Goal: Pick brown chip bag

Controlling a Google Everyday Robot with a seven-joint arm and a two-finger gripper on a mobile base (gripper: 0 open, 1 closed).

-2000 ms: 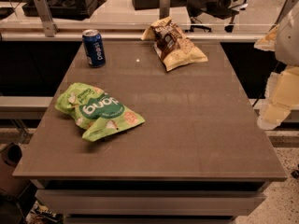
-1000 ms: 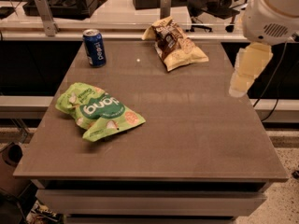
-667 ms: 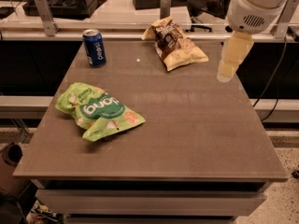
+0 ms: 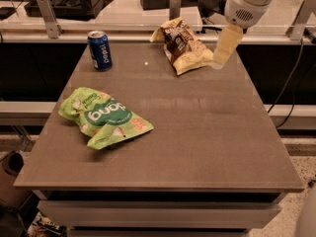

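Next, I move my gripper to the brown chip bag's dark brown centre panel (image 4: 180,45), between its cream-yellow ends, and close it there.
The brown chip bag (image 4: 183,45) lies at the far middle of the brown table (image 4: 197,132). It has a dark brown centre panel and cream-yellow ends. My gripper (image 4: 220,52) hangs from the white arm at the upper right. It is just to the right of the bag's right end, above the table's far right part. It holds nothing that I can see.
A larger bright green bag (image 4: 102,115) lies at the left middle of the table. A blue soda can (image 4: 100,50) stands upright at the far left. A rail with metal posts (image 4: 48,14) and desks run behind the table's far edge.
The arm has swung in from the right edge of the view to the left and farther back. The gripper now sits next to the brown chip bag. The bags and can have not moved.
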